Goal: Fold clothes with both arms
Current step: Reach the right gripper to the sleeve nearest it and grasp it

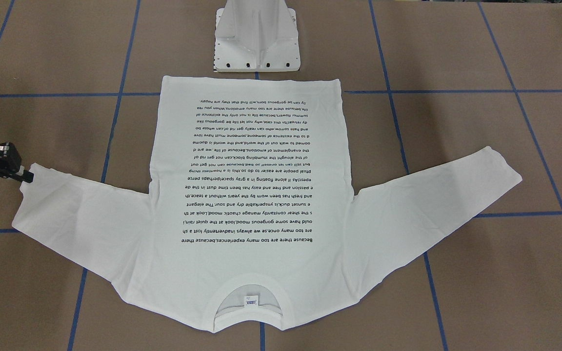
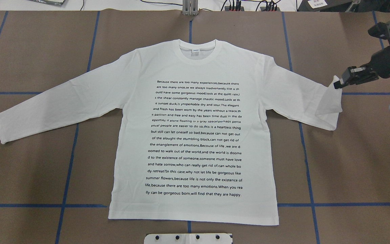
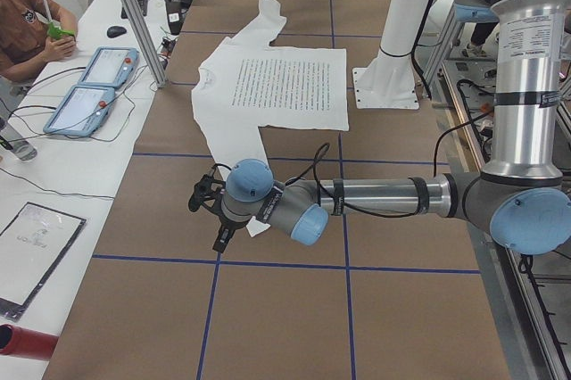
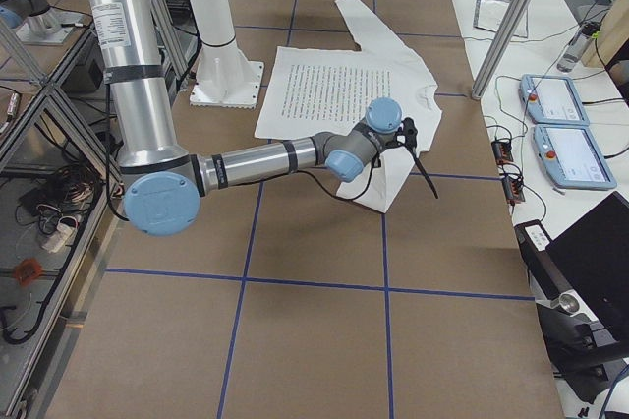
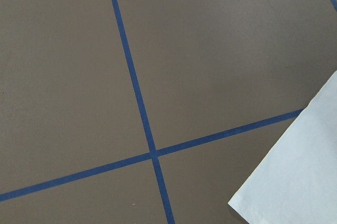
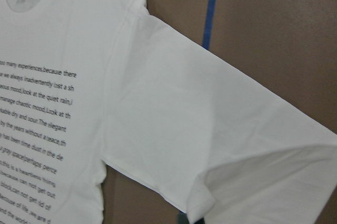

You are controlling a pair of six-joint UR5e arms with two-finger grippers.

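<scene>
Next, I release the T-shirt sleeve's cuff corner with my right gripper just inside the opposite sleeve's underarm point(image 1: 335, 193).
The white long-sleeved T-shirt point(image 2: 130, 101) lies flat on the brown table, text side up, collar point(image 2: 200, 51) away from the robot and both sleeves spread out. My right gripper point(image 2: 338, 84) is shut on the cuff corner of the sleeve on my right and holds it slightly raised; it also shows in the front view point(image 1: 27, 176). My left gripper point(image 3: 212, 217) shows only in the exterior left view, hovering just beyond the other cuff. I cannot tell whether it is open or shut. The left wrist view shows only that cuff's corner point(image 5: 295, 182) and the table.
The white pedestal base point(image 1: 256, 44) stands right behind the shirt's hem. Blue tape lines point(image 5: 152, 153) grid the table. An operator point(image 3: 27, 23) sits at a side bench with two tablets point(image 3: 94, 86), behind an aluminium post point(image 3: 134, 14).
</scene>
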